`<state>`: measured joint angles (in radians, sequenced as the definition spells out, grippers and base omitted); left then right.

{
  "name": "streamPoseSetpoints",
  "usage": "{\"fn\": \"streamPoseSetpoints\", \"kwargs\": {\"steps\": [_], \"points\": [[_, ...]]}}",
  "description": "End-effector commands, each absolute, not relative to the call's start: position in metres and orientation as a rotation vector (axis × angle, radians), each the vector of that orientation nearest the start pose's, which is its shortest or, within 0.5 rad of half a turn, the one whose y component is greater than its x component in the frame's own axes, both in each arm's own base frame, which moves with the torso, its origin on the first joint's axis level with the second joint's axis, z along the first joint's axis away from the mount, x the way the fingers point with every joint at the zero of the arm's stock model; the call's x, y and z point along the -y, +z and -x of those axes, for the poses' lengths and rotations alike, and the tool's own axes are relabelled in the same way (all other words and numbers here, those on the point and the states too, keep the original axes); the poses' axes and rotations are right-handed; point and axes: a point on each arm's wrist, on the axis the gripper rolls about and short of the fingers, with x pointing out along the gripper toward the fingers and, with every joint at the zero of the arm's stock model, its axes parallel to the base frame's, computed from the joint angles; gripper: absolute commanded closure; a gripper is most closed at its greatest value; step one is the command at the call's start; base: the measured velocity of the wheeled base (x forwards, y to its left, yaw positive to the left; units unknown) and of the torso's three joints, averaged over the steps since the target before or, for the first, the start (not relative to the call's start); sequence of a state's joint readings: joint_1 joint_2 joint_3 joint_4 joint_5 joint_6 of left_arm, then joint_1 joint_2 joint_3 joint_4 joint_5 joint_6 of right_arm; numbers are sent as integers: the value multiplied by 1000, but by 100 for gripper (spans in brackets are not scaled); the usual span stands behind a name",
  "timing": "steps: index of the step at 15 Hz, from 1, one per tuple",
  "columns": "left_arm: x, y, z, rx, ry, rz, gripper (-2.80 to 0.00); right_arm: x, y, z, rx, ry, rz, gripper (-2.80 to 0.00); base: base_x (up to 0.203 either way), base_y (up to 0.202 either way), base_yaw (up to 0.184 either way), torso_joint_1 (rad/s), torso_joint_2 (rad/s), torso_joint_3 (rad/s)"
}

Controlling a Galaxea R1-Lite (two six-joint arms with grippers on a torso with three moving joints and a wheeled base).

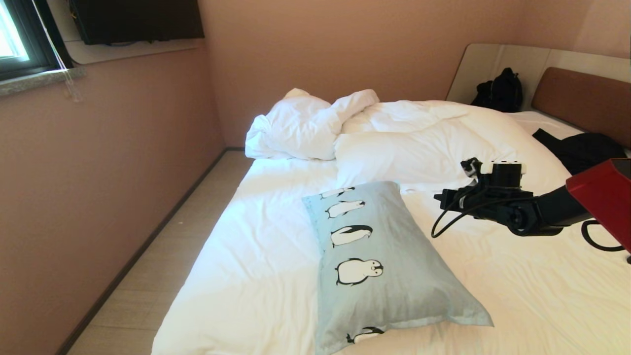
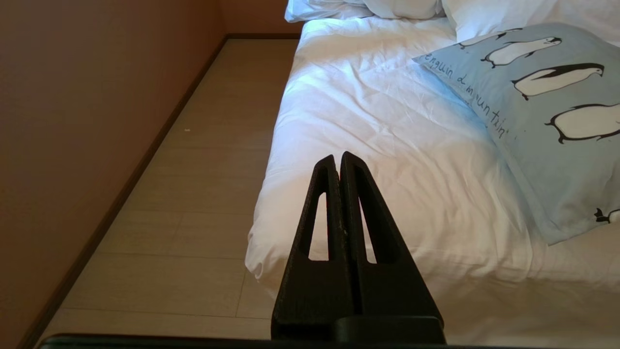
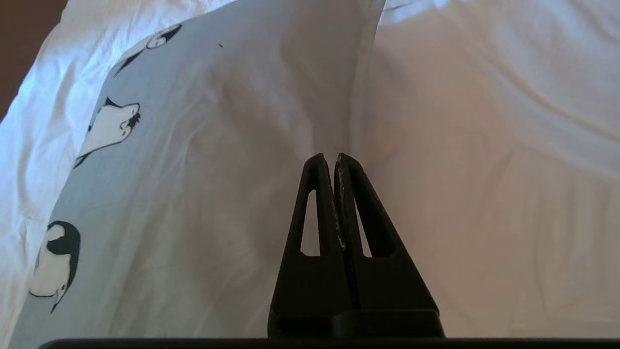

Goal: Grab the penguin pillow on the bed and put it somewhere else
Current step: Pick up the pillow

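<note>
Next, my right gripper grips the plain part (image 1: 403,231) (image 3: 244,227) of the penguin pillow, between the black-backed penguin and the pillow's long edge toward the headboard.
The penguin pillow (image 1: 389,266) is pale blue with a row of black-and-white penguins. It lies lengthwise in the middle of the bed (image 1: 256,266), on the wrinkled white sheet. My right gripper (image 1: 443,199) hangs above the sheet just right of the pillow's far end. In the right wrist view this gripper (image 3: 334,156) is shut and empty, with its tips pointing at the pillow's (image 3: 203,160) long edge. My left gripper (image 2: 337,155) is shut on nothing and parked over the bed's (image 2: 387,145) near left corner. The pillow (image 2: 547,111) lies off to its side.
A rumpled white duvet (image 1: 305,123) and a white pillow (image 1: 424,148) lie beyond the penguin pillow. A black bag (image 1: 500,91) and dark clothing (image 1: 581,148) lie near the brown headboard (image 1: 581,98). A strip of floor (image 1: 162,256) runs between the bed and the left wall.
</note>
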<state>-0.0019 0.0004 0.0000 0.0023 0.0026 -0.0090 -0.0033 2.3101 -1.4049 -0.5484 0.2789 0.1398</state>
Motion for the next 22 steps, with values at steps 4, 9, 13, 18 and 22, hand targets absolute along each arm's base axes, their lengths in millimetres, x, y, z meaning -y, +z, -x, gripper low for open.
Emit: {"fn": "streamPoseSetpoints", "kwargs": {"steps": [4, 9, 13, 18, 22], "points": [[0, 75, 23, -3, 2, 9, 0, -11, 61, -481, -481, 247, -207, 0, 0, 0, 0, 0, 0, 0], [0, 75, 23, -5, 2, 9, 0, -19, 52, -481, -517, 264, -206, -280, 0, 0, 0, 0, 0, 0], [0, 75, 23, -3, 2, 9, 0, -20, 51, -480, -540, 320, -245, -280, 0, 0, 0, 0, 0, 0], [0, 75, 23, -4, 2, 9, 0, -4, 46, -476, -611, 442, -377, -280, 0, 0, 0, 0, 0, 0], [0, 75, 23, -5, 2, 9, 0, -5, 40, -473, -640, 459, -388, -280, 0, 0, 0, 0, 0, 0]]}}
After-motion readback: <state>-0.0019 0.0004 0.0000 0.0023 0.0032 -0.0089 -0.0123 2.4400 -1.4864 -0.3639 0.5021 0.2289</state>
